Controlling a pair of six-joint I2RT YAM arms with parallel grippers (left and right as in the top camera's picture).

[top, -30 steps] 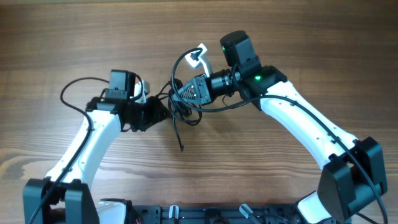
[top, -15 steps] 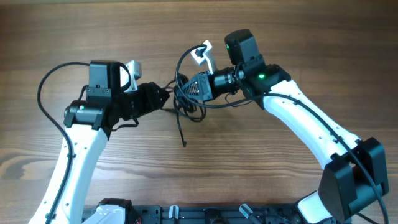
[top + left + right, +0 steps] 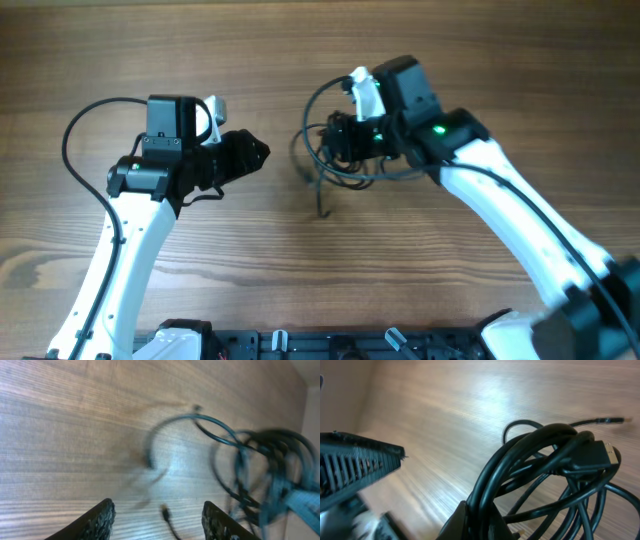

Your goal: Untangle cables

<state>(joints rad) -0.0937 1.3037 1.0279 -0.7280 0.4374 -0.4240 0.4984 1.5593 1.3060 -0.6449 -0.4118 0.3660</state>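
Note:
I should use my right gripper to drop the cables on the wooden table [image 3: 337, 190] just below its fingertips, toward the dark base rail. The cables now hang from that gripper.
The cables [image 3: 330, 150] are a tangled bundle of thin black cords hanging from my right gripper [image 3: 352, 137], with one loose end trailing down to the table [image 3: 322, 212]. In the right wrist view the coils [image 3: 555, 475] fill the lower right of the frame and my right gripper [image 3: 492, 520] is shut on several strands; a silvery plug [image 3: 610, 455] shows at the right. My left gripper [image 3: 255, 152] is open and empty, apart from the bundle to its right. In the left wrist view the blurred cables [image 3: 260, 465] hang at the right, and a plug end [image 3: 164, 510] lies beyond the open fingers [image 3: 157, 520].
The wooden table [image 3: 480, 60] spreads all round. The thicker black arm wire [image 3: 75, 130] loops out left of my left arm. A dark base rail [image 3: 320, 345] runs along the near edge.
My right gripper has moved right with the cable bundle. My left gripper has let go and now stands apart from the bundle, open.

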